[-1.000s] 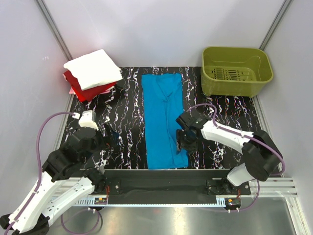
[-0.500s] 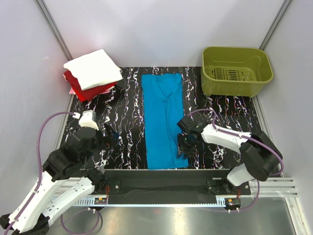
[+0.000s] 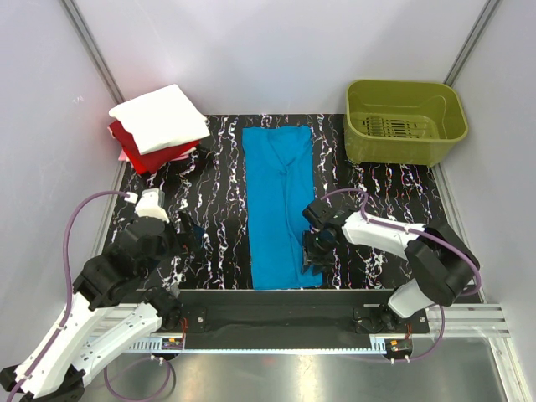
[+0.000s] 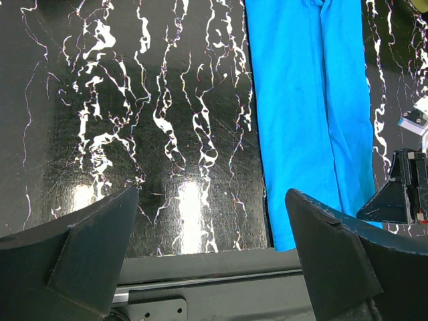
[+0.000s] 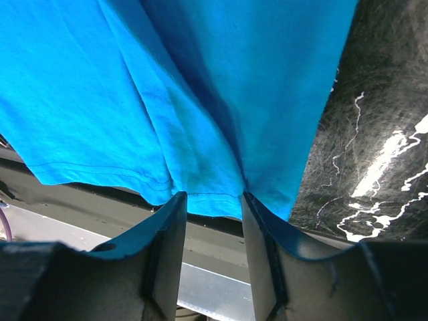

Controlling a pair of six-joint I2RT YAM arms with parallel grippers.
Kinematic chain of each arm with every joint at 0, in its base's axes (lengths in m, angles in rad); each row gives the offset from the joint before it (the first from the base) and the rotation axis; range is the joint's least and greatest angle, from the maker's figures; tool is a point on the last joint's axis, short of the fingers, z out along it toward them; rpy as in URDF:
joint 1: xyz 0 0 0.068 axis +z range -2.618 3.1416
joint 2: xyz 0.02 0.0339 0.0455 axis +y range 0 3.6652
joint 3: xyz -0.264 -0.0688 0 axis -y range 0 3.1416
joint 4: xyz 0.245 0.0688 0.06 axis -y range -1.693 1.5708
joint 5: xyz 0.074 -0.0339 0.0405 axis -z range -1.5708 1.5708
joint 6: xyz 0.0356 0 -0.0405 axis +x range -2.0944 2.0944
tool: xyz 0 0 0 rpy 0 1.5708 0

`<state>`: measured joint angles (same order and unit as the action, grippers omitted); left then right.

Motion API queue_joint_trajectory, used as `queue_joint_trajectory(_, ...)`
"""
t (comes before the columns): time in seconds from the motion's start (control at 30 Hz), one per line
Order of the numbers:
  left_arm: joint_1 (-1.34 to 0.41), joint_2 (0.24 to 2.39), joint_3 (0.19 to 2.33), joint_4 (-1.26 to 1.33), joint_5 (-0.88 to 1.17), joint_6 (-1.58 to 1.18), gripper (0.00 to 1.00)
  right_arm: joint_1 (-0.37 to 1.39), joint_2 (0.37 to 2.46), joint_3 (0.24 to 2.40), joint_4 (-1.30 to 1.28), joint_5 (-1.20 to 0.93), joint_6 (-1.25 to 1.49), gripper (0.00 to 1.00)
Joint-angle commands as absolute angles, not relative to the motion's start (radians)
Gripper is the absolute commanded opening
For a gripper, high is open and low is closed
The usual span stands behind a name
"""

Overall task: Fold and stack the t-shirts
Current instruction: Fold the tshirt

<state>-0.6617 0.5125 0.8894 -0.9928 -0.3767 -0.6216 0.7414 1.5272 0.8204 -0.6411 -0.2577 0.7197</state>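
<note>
Next, I need to move my left gripper to the free near hem corner (image 3: 255, 286) (image 4: 276, 248) of the turquoise-blue t-shirt, across from my right gripper, and close it there.
The turquoise-blue t-shirt (image 3: 279, 201) lies folded into a long strip down the middle of the black marbled table (image 3: 209, 176). My right gripper (image 3: 314, 254) is down on its near right corner. In the right wrist view its narrow jaws (image 5: 210, 197) are parted just above the bunched hem of this shirt (image 5: 200, 100). The white t-shirt (image 3: 159, 117) lies folded on top of the red t-shirt (image 3: 146, 155) at the far left corner. My left gripper (image 3: 194, 234) hovers open and empty left of the strip; the shirt also shows in the left wrist view (image 4: 314, 100), beyond the gripper (image 4: 211, 194).
An olive-green basket (image 3: 405, 121) stands at the far right corner. A dark metal rail (image 3: 276, 306) runs along the table's near edge, just below the shirt's hem. White walls close in both sides and the back.
My right gripper has moved toward the near edge along the shirt's right side, down to its near hem. The left arm and the shirts have not moved.
</note>
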Motion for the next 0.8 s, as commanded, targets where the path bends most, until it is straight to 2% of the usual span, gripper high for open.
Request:
queue_joint_trajectory(0.0, -0.667, 0.503, 0.884, -0.948, -0.405, -0.626, 0.99, 0.742, 1.526, 0.819, -0.661, -0.285, 0.739, 0.46)
queue_joint_trajectory(0.27, -0.667, 0.503, 0.884, -0.946, -0.405, -0.626, 0.99, 0.742, 1.470, 0.772, -0.683, -0.265, 0.759, 0.47)
queue_joint_trajectory(0.47, -0.667, 0.502, 0.884, -0.946, -0.405, -0.626, 0.99, 0.742, 1.474, 0.773, -0.669, -0.285, 0.765, 0.36)
queue_joint_trajectory(0.77, -0.667, 0.505, 0.884, -0.946, -0.407, -0.626, 0.99, 0.749, 1.488, 0.819, -0.666, -0.302, 0.756, 0.11)
